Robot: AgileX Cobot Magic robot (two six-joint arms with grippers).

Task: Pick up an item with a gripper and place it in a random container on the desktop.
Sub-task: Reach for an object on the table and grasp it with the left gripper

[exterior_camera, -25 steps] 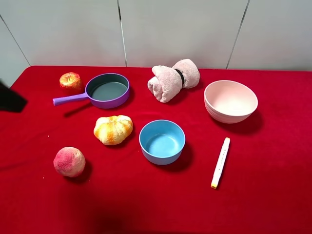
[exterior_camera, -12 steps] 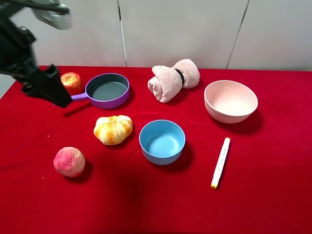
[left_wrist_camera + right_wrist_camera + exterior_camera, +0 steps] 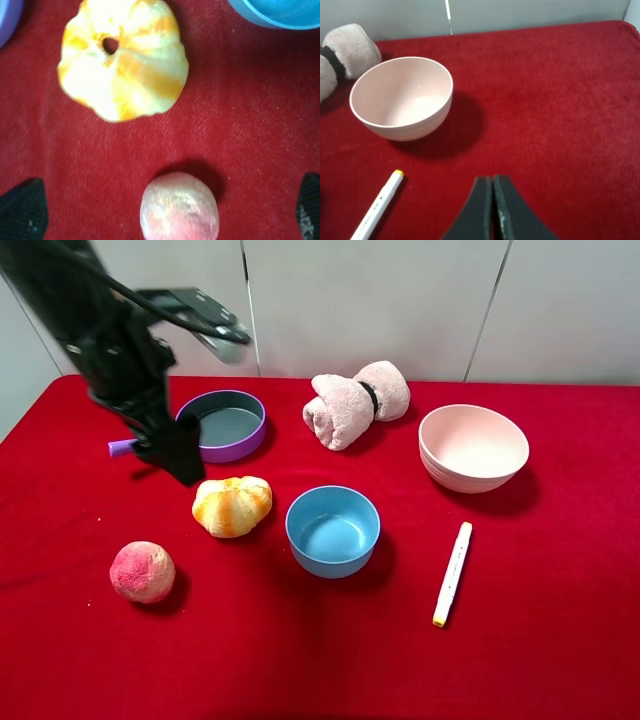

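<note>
Next, I close my left gripper on the bread roll's near side (image 3: 238,521) (image 3: 147,77), with one finger inside its centre hole and the other outside its edge.
The golden-yellow bread roll (image 3: 232,506) lies on the red cloth desktop (image 3: 560,630), left of centre. It lies in the upper left of the left wrist view (image 3: 122,60). The purple pan (image 3: 246,444) sits behind it, and its handle (image 3: 120,447) sticks out past the black left arm. My left gripper (image 3: 181,462) hangs above the cloth between the pan and the roll. In the left wrist view it (image 3: 165,212) is open wide and empty. My right gripper (image 3: 492,200) is shut and empty over bare cloth. It is out of the exterior high view.
A pink-red peach (image 3: 142,572) lies front left, below the open left gripper (image 3: 179,206). A blue bowl (image 3: 333,530) stands right of the roll. A pink bowl (image 3: 473,448), a marker (image 3: 452,573) and a rolled pink towel (image 3: 355,403) are further right. The arm hides the apple.
The left arm has swung in from the left edge to hang over the pan's handle, covering the apple. No object has moved.
</note>
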